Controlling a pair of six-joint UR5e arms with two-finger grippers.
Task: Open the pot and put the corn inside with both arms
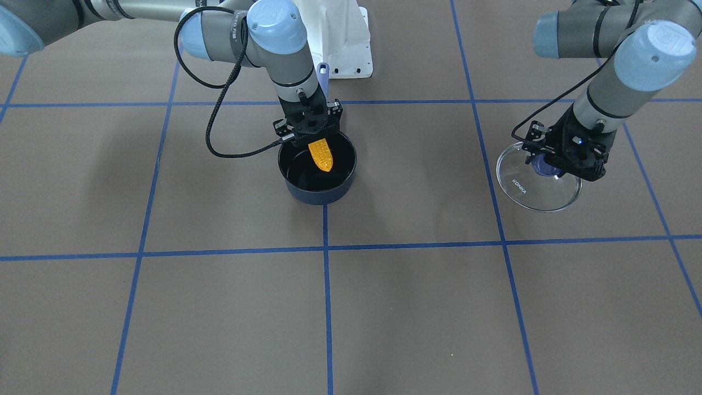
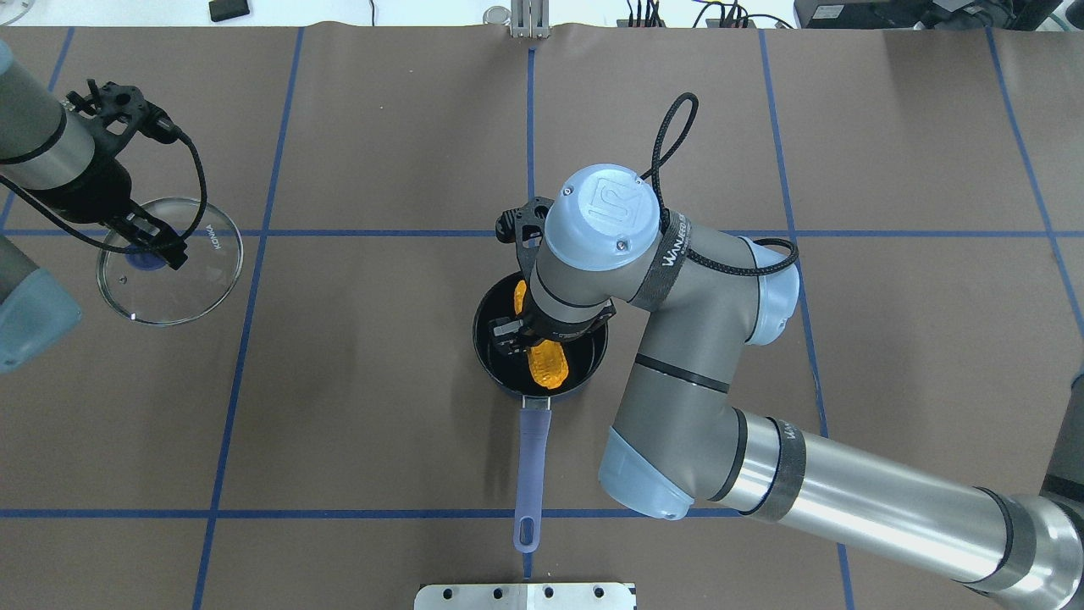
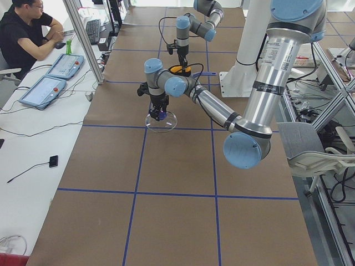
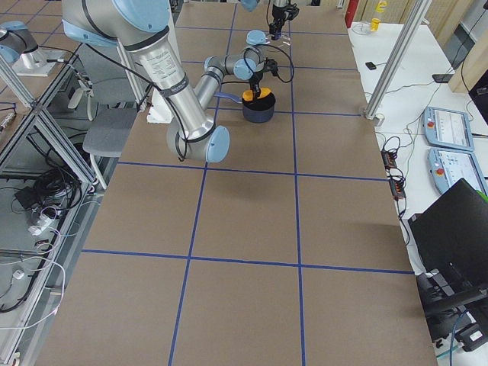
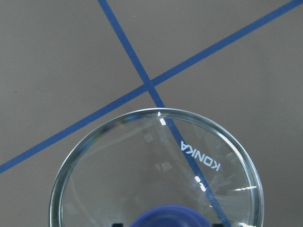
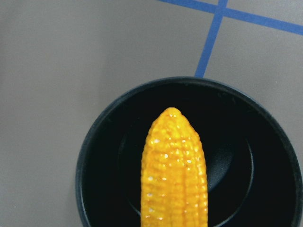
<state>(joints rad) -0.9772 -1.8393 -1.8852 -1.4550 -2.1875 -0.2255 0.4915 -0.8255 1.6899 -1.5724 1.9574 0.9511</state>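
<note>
Next, I set the clear glass lid down on the table [image 1: 534, 190] [image 5: 136, 207] next to the blue tape crossing with my left gripper.
The pot [image 1: 318, 191] stands open at the table's middle, its lavender handle [image 2: 532, 457] pointing toward the robot. My right gripper [image 1: 310, 133] is around the middle of the orange-yellow corn [image 1: 321, 155], which lies roughly level inside the pot's mouth. The right wrist view shows the corn [image 6: 174, 170] over the pot's black inside [image 6: 236, 161]. My left gripper [image 2: 154, 250] is shut on the blue knob [image 5: 165, 218] of the clear glass lid [image 2: 182, 284], far to the right of the pot, well above the table.
Blue tape lines [image 1: 327, 249] cross the brown table. The white base pedestal [image 1: 343, 38] stands behind the pot. A person [image 3: 28, 33] sits at a side desk with tablets beyond the table's edge.
</note>
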